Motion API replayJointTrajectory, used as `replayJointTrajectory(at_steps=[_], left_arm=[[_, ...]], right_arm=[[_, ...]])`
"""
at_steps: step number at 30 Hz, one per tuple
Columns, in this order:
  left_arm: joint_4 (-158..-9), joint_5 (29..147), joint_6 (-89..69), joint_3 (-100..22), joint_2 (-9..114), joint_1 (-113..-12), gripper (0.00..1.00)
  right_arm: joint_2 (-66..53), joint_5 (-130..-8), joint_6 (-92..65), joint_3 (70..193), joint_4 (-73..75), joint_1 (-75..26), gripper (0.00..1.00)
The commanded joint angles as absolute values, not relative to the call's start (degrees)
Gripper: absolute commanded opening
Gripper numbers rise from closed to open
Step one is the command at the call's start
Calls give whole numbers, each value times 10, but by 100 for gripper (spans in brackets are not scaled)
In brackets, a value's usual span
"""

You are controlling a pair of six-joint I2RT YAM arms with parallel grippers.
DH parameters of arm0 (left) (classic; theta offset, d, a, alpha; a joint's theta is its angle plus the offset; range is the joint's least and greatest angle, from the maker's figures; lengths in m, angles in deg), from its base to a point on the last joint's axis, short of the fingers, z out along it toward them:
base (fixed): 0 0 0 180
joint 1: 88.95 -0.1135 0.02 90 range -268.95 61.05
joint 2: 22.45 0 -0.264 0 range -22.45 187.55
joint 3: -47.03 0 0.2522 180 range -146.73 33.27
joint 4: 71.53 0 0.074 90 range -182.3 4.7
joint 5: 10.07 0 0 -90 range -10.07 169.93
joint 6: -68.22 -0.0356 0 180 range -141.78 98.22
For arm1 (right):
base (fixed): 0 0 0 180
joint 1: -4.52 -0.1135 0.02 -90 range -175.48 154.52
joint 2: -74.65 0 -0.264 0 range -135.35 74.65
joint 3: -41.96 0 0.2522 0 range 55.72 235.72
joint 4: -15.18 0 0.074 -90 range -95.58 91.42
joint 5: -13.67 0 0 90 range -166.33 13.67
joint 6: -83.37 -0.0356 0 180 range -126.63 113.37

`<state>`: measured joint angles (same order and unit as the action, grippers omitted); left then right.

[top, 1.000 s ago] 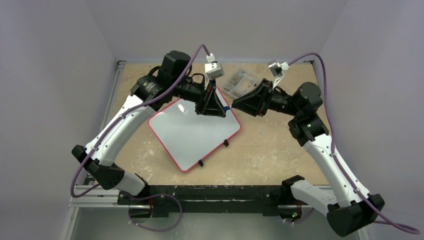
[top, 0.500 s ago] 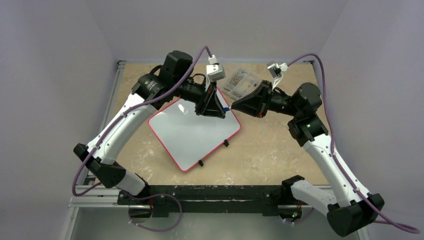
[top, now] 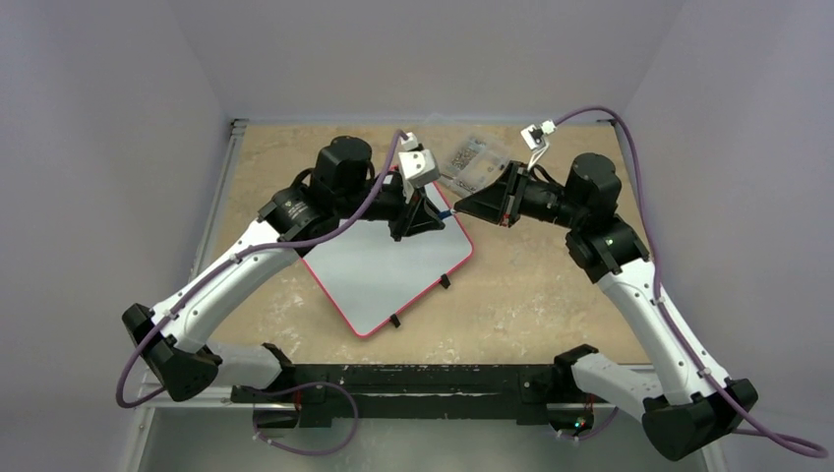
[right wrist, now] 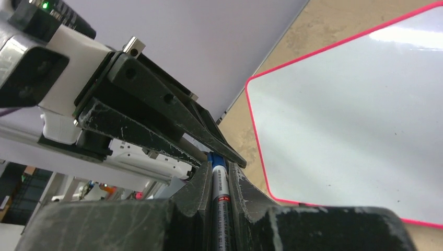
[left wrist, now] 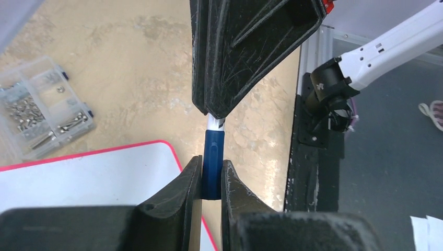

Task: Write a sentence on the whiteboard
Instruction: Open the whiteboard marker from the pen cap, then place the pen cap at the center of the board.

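My left gripper needs to release the blue cap, which now sits on the marker, on the bare table (top: 509, 298) (left wrist: 237, 130) between the whiteboard and the black base rail.
The whiteboard (top: 384, 270) lies tilted on the table, white with a red rim, and no writing shows on it. It also shows in the left wrist view (left wrist: 94, 178) and the right wrist view (right wrist: 355, 120). Both grippers meet tip to tip over its far right corner. My left gripper (top: 436, 220) is shut on the marker's blue cap (left wrist: 212, 157). My right gripper (top: 462, 208) is shut on the marker's grey body (right wrist: 221, 209). The cap sits on the marker; white barrel (left wrist: 215, 122) shows between the two grippers.
A small clear plastic box of screws (top: 475, 162) stands on the table behind the grippers, also in the left wrist view (left wrist: 44, 104). The black base rail (top: 413, 379) runs along the near edge. Grey walls close in the left, right and back.
My left arm has swung its elbow and lower links to the left and front while its gripper stays on the cap. My right arm has shifted slightly back. The marker stays in about the same place.
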<state>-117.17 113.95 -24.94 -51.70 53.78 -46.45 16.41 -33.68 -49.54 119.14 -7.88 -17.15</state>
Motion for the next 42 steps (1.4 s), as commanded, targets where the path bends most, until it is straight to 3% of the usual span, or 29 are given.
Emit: replayJointTrajectory(at_steps=[1,15,23,30,35,42], left_arm=[[-1073,1044,-223,-466,488,-470,0],[-1022,1033,-224,-386,461,-466,0],[-986,1034,-155,-368,500,-447,0],[-932,955,-57,-381,634,-359,0],[-884,933,2,-401,736,-331,0],[-862,908,56,-445,835,-317,0]], right_arm=[[165,-388,-483,1226,-126,-137,0],[163,-375,-481,1230,-150,-75,0],[203,-559,-434,1251,-198,-72,0],[255,-709,-418,1207,-168,-72,0],[251,-629,-425,1175,-126,-72,0],[273,-627,-418,1171,-95,-72,0]])
